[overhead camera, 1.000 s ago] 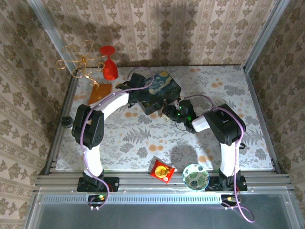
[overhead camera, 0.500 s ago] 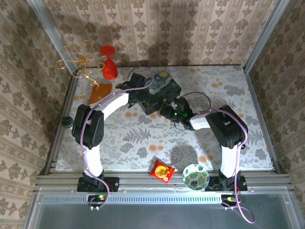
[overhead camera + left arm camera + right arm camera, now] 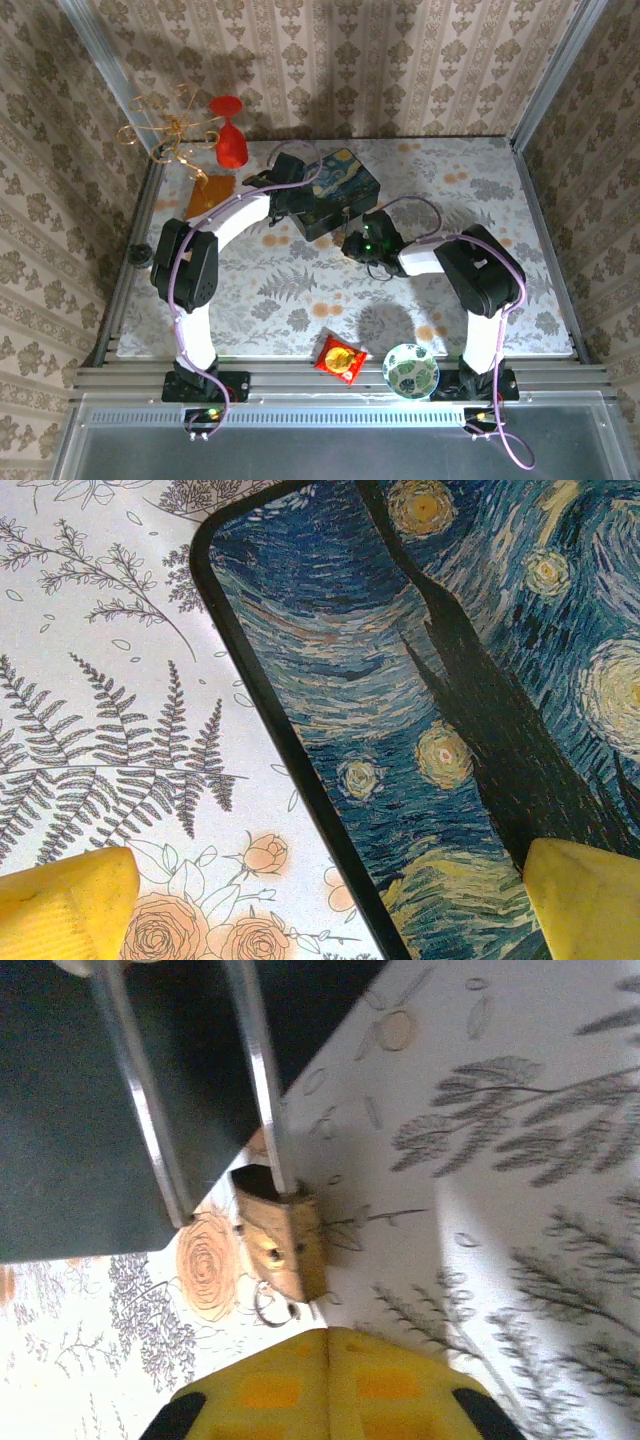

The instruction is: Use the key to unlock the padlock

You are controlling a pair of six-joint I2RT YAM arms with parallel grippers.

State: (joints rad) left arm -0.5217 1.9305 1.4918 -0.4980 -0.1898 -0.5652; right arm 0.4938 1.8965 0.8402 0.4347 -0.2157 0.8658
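Note:
The loose end of the shackle is clear of the brass padlock, so next my right gripper lets go of the key and takes hold of the padlock where the shackle enters it [image 3: 284,1196].
The small brass padlock [image 3: 285,1240] hangs by its thin silvery shackle [image 3: 258,1080] from the front of the dark blue painted box [image 3: 340,190]. My right gripper [image 3: 328,1335] sits just below the padlock's underside with its yellow fingers pressed together on the key, whose small wire ring [image 3: 268,1310] sticks out beside the fingertips. The key's blade is hidden. In the top view the right gripper [image 3: 358,243] is at the box's front right corner. My left gripper [image 3: 330,910] is open, one finger [image 3: 65,905] over the tablecloth and the other over the box's lid [image 3: 430,730].
A red goblet [image 3: 230,135] and a gold wire ornament [image 3: 170,125] stand at the back left, with an orange card [image 3: 210,195] beside the left arm. A red snack packet [image 3: 340,358] and a patterned bowl [image 3: 410,370] lie at the near edge.
The right gripper nudged toward the box, then drew back slightly toward the near side, and its forearm swung a little. The left arm and box stayed still.

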